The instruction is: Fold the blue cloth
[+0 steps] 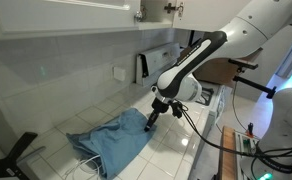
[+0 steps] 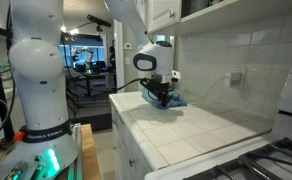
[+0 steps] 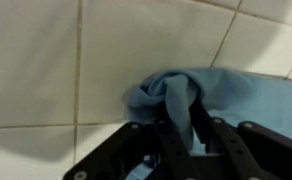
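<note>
My gripper will open, go lower and grip the blue cloth's corner [image 1: 144, 122] deeper before pulling it, as it pinches only the top of the cloth's bunched fold.
The blue cloth [image 1: 114, 142] lies crumpled on the white tiled counter, with one corner lifted toward my gripper [image 1: 151, 121]. In the wrist view a bunched fold of the cloth [image 3: 176, 95] runs down between the black fingers of my gripper [image 3: 181, 135], which is shut on it. In an exterior view the cloth [image 2: 172, 100] shows as a small blue heap under the gripper [image 2: 158, 97], near the counter's far end.
A tiled backsplash wall [image 1: 66, 70] runs behind the counter. A wall outlet [image 1: 120, 73] and a white appliance [image 1: 143, 66] sit by the wall. Cables [image 1: 201, 125] trail over the counter edge. A black clamp stand [image 1: 16, 152] is at the near corner.
</note>
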Motion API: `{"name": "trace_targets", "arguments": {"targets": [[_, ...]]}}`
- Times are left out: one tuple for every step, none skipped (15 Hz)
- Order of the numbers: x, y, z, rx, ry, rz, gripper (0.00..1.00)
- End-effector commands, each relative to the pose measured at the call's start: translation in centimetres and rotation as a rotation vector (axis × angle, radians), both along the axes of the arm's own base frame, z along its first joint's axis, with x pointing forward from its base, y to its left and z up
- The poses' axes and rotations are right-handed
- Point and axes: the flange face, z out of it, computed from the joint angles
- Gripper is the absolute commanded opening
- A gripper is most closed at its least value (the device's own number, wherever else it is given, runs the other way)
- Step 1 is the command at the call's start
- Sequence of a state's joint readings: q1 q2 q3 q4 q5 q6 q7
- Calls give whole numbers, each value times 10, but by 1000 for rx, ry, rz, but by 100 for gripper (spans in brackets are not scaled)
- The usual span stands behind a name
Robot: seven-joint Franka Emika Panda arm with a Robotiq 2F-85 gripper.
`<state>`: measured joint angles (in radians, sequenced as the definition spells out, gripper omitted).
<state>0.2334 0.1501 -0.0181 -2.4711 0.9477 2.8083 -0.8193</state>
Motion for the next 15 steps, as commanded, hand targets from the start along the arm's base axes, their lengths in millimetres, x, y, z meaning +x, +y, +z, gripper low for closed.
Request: {"name": "trace_targets", "arguments": {"targets": [[4,-2,1,-3,3,15,60],[4,-3,2,-15,5,17,66],[3,-4,5,-14,6,24,74],[2,-6,7,-23,5,26,80],[2,-8,9,-25,7,30,88],[2,-9,12,-32,4,34,94],[2,-11,16,-36,0,35,99],[3,-13,21,-42,-7,36,100],[3,-16,25,-47,-10,39,100],[4,-19,28,-49,-8,38,100],[5,-22,30,-39,-14,39,100],[6,-24,33,-14,-24,44,100],[7,-25,33,1,-30,41,100],[8,-25,33,27,-37,32,100],[7,-26,32,47,-51,25,100]]}}
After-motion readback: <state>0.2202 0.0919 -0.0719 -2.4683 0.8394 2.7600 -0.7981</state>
